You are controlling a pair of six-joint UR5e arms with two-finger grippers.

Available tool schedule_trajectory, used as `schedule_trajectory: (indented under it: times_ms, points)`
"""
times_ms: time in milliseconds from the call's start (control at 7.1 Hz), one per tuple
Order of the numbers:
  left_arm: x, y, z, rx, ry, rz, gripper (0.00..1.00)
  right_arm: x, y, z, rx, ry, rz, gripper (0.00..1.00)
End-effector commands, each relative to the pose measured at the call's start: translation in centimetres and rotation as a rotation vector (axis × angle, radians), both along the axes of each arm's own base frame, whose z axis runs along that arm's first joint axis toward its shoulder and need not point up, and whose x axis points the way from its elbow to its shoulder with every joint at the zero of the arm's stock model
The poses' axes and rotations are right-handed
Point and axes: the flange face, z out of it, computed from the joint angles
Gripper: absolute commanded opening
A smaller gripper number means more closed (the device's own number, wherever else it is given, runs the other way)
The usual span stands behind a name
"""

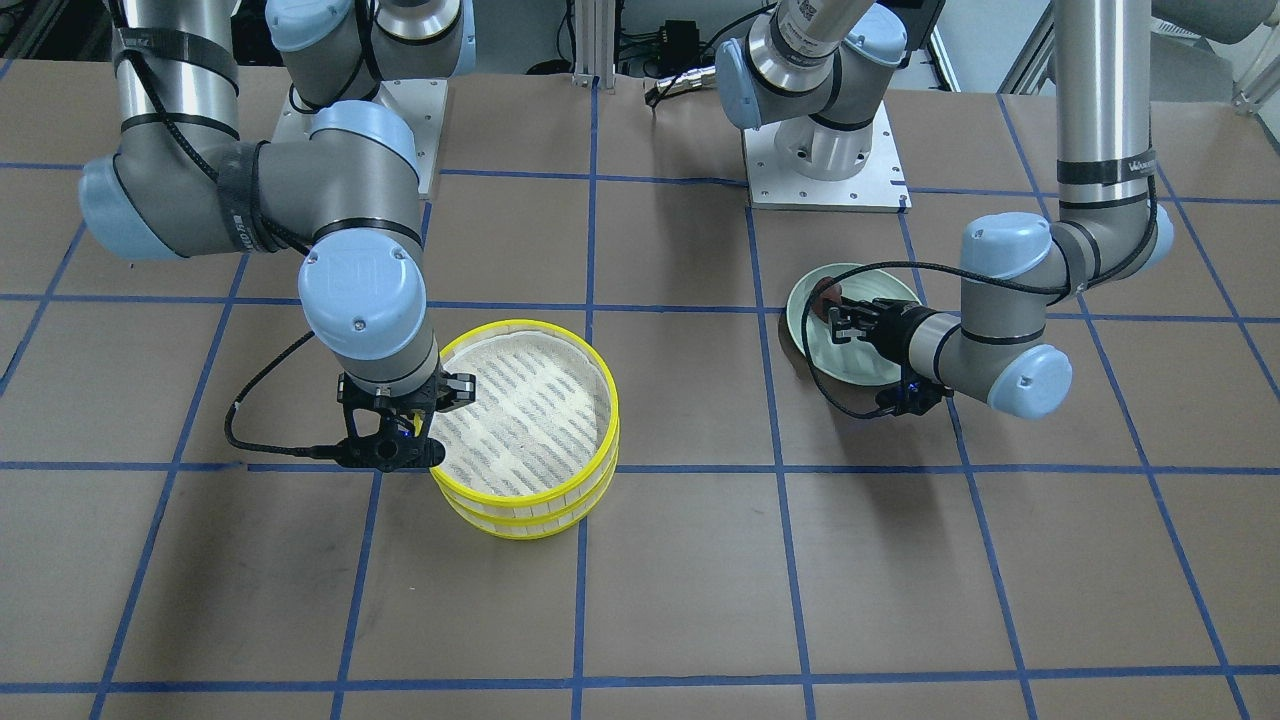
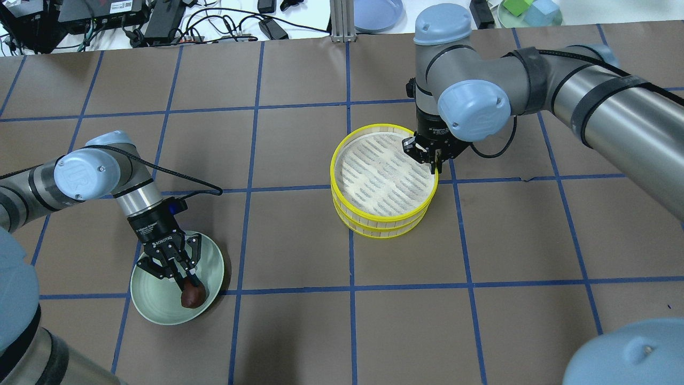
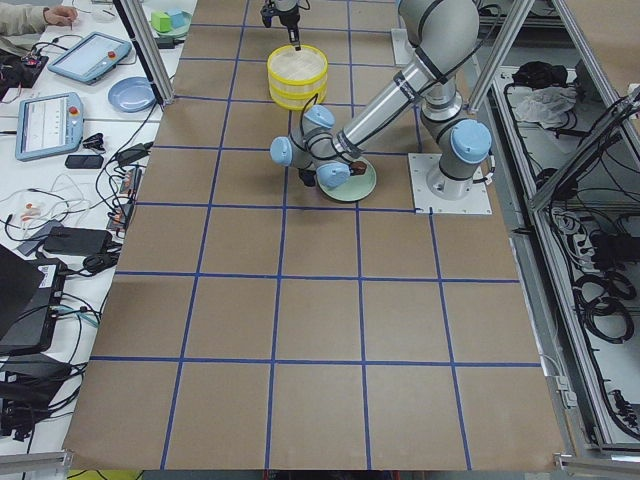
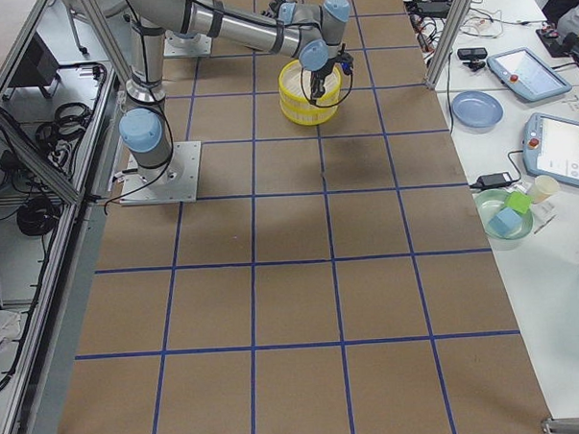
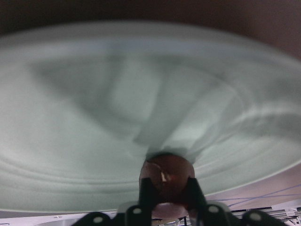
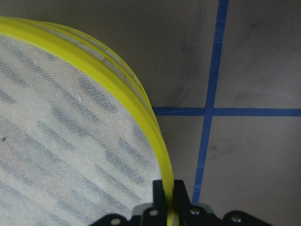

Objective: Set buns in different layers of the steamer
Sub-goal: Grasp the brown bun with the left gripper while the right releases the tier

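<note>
The robot's left gripper will release the reddish-brown bun on the upper tray's white cloth (image 1: 481, 427), near the side where the right gripper is now. The bun is still low in the pale green plate.
Two steamer trays are stacked mid-table. The upper tray (image 2: 385, 216) has a bare white cloth bottom, and the lower tray (image 2: 385, 233) sits under it. My right gripper (image 2: 434, 164) is shut on the upper tray's yellow rim (image 6: 141, 103), one finger inside and one outside. My left gripper (image 2: 184, 275) reaches low into the pale green plate (image 2: 155, 310) and is shut on the dark reddish-brown bun (image 2: 192, 295). The left wrist view shows that bun (image 5: 167, 174) between the fingers. The cream bun shows in no view.
A blue plate (image 2: 377, 10) and a green bowl of blocks (image 2: 529, 10) sit beyond the table's far edge, among cables. The arm base plates (image 1: 825, 175) stand at the robot's side. Brown table with blue grid tape surrounds the stack.
</note>
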Motion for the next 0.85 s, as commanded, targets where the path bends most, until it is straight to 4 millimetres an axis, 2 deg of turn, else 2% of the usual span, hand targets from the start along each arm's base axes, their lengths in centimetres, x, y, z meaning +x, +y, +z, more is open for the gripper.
schedule_trajectory:
  times_ms: [0, 141, 282, 423, 563, 704]
  points:
    - [0.1, -0.5, 1.1, -0.024, -0.010, -0.001, 0.00, 0.0, 0.0, 0.0, 0.001, -0.005, -0.003, 0.61]
    - [0.4, -0.7, 2.2, -0.050, -0.027, -0.014, 0.00, 0.0, -0.2, 1.6, -0.031, -0.007, 0.004, 1.00]
    - [1.1, -2.7, 5.9, -0.099, -0.047, -0.015, 0.00, -0.1, 0.3, 5.4, -0.095, -0.031, -0.003, 1.00]
    - [1.8, -4.9, 11.2, -0.134, -0.059, -0.014, 0.00, 0.2, 1.3, 10.2, -0.175, -0.087, -0.010, 1.00]
    - [1.5, -6.9, 15.5, -0.216, -0.105, -0.003, 0.00, 0.4, 2.4, 15.7, -0.257, -0.143, -0.011, 1.00]
    - [-0.2, -8.2, 18.8, -0.294, -0.151, 0.003, 0.00, -0.5, 4.5, 19.9, -0.281, -0.146, -0.020, 1.00]
